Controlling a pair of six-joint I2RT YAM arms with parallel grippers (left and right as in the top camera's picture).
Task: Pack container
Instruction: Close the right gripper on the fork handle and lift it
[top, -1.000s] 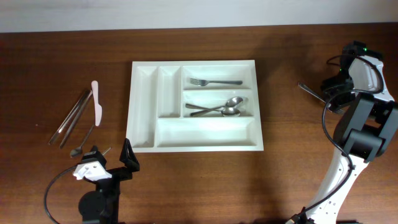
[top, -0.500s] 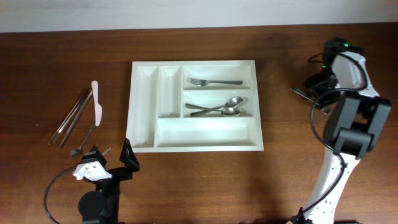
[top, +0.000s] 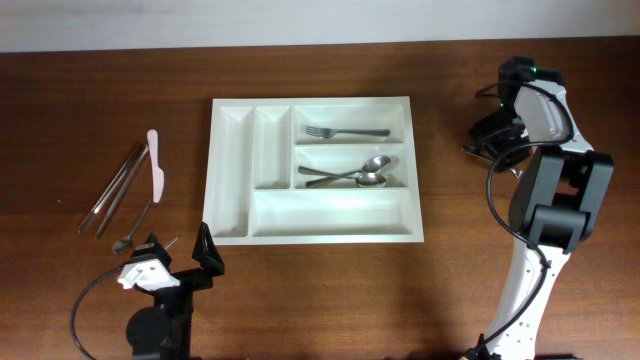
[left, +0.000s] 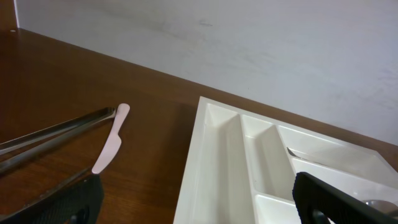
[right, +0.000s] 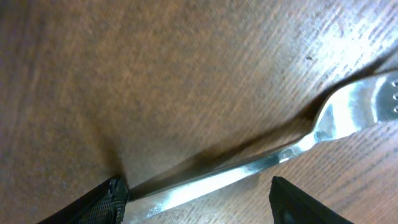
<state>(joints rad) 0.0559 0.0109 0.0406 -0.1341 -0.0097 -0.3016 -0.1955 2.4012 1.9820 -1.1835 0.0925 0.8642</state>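
My right gripper will close on the fork's handle near the fork's neck (right: 305, 144) and swing the fork into line between its fingers, because the handle runs almost from finger to finger.
The white five-compartment container (top: 350, 100) lies mid-table and also shows in the left wrist view (left: 211, 162). It holds a fork (top: 345, 132) in the top right compartment and two spoons (top: 355, 175) in the one below. A loose silver fork (top: 470, 150) lies on the table to the container's right. My right gripper (top: 492, 140) is over its handle. In the right wrist view the fork (right: 336, 118) runs slantwise between the wide-apart fingers (right: 199, 202), handle near the left finger. My left gripper (top: 178, 248) is open and empty by the container's front left corner (left: 199, 205).
Left of the container lie a pink knife (top: 154, 165), a pair of long metal sticks (top: 115, 190) and a small spoon (top: 135, 228). The knife (left: 111, 140) and sticks (left: 50, 130) show in the left wrist view. A white wall borders the far table edge.
My right arm has moved left, toward the container, and now covers more of the loose fork. The left arm has not moved.
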